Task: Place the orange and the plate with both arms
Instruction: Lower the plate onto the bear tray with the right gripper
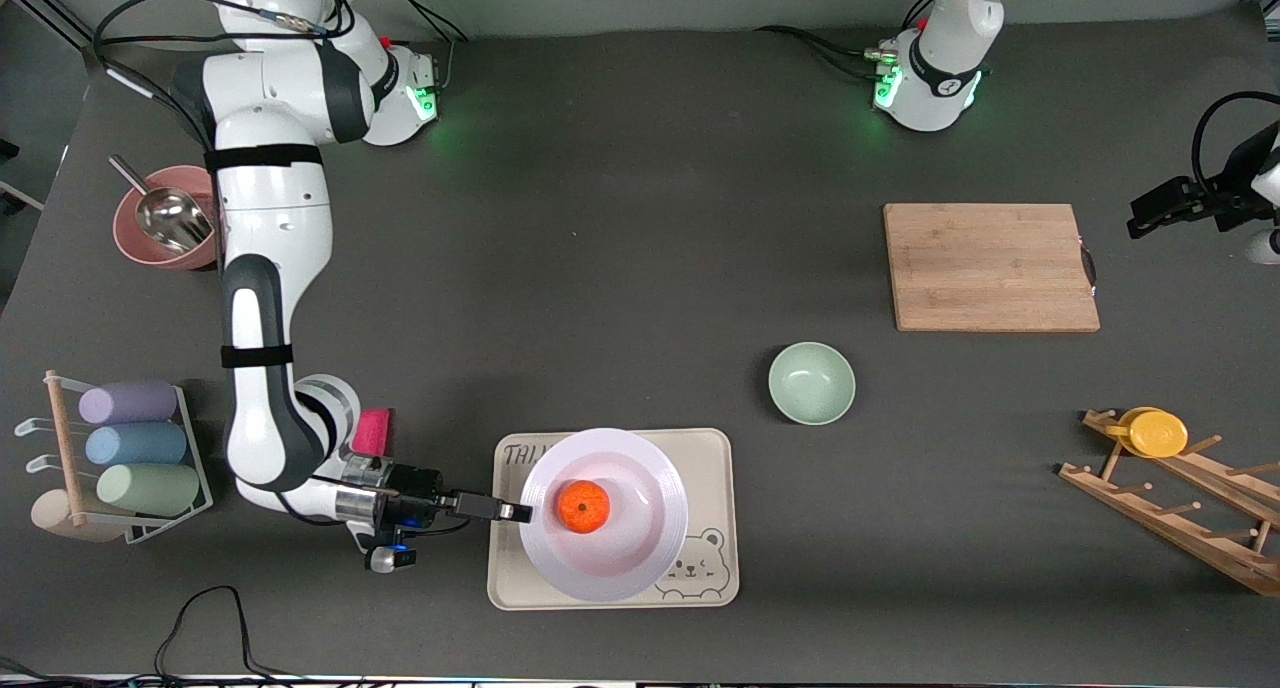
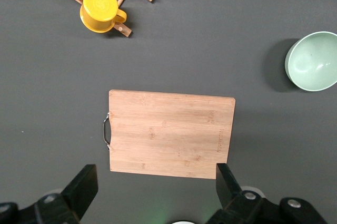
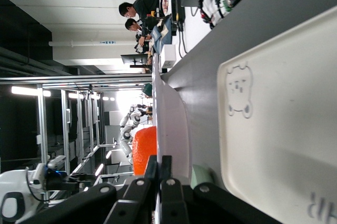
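Next, my right gripper lets go of the plate on the middle of the cream bear tray [image 1: 611,522] [image 3: 274,138], with the orange still on it.
The orange [image 1: 583,506] lies in the middle of the pale plate [image 1: 640,558]. The plate is over the cream bear tray [image 1: 715,448], near the front camera. My right gripper [image 1: 515,512] is shut on the plate's rim at the side toward the right arm's end. In the right wrist view the fingers [image 3: 165,168] pinch the rim of the plate [image 3: 171,124], the orange [image 3: 145,147] shows past it, and the plate looks slightly above the tray [image 3: 284,129]. My left gripper [image 1: 1140,220] waits open and empty, high over the left arm's end of the table, and it also shows in the left wrist view [image 2: 155,192].
A mint-green bowl [image 1: 811,382] stands between the tray and a wooden cutting board [image 1: 990,266]. A yellow cup [image 1: 1158,433] hangs on a wooden rack [image 1: 1170,498]. A pink bowl with a scoop [image 1: 160,230], a cup rack [image 1: 140,448] and a pink sponge [image 1: 372,431] are beside the right arm.
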Action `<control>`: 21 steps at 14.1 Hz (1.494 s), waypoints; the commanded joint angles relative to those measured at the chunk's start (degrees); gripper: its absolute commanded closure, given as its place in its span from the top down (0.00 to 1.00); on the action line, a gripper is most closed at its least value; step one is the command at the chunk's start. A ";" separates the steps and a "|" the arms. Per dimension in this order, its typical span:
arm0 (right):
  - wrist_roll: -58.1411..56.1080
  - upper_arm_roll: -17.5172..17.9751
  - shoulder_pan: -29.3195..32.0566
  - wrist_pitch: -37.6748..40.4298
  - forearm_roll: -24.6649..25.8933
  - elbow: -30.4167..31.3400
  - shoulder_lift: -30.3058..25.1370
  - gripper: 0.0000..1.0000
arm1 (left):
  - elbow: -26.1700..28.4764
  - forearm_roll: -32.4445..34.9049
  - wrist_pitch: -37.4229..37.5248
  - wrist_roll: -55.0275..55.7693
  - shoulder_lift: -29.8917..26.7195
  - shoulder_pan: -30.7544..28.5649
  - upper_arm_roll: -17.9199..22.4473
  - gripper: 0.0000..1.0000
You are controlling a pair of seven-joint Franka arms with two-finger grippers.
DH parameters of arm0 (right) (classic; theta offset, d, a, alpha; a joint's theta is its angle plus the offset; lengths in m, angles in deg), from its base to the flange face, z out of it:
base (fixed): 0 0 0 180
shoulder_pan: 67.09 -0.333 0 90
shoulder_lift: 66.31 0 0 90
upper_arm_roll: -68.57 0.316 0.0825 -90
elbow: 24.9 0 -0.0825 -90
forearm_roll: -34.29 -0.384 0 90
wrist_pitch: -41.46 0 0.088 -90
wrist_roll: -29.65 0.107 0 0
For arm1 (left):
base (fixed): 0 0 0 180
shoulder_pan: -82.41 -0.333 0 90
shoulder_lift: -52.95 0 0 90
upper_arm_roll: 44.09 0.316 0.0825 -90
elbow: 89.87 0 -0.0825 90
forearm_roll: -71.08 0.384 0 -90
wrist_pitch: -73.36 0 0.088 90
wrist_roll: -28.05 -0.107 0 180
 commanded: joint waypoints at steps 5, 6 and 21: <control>-7.33 3.18 0.68 -5.61 -3.22 -3.61 5.78 0.00 | 2.05 0.04 -1.58 -0.29 -1.35 0.80 0.62 1.00; -7.34 3.62 0.68 -6.94 -3.22 -3.61 6.04 0.00 | 2.49 0.04 -2.10 -0.29 -1.44 0.80 0.62 1.00; -12.96 3.72 0.41 -7.65 -2.69 -0.71 7.54 0.00 | 2.94 0.04 -3.16 -0.29 -1.70 0.62 0.62 1.00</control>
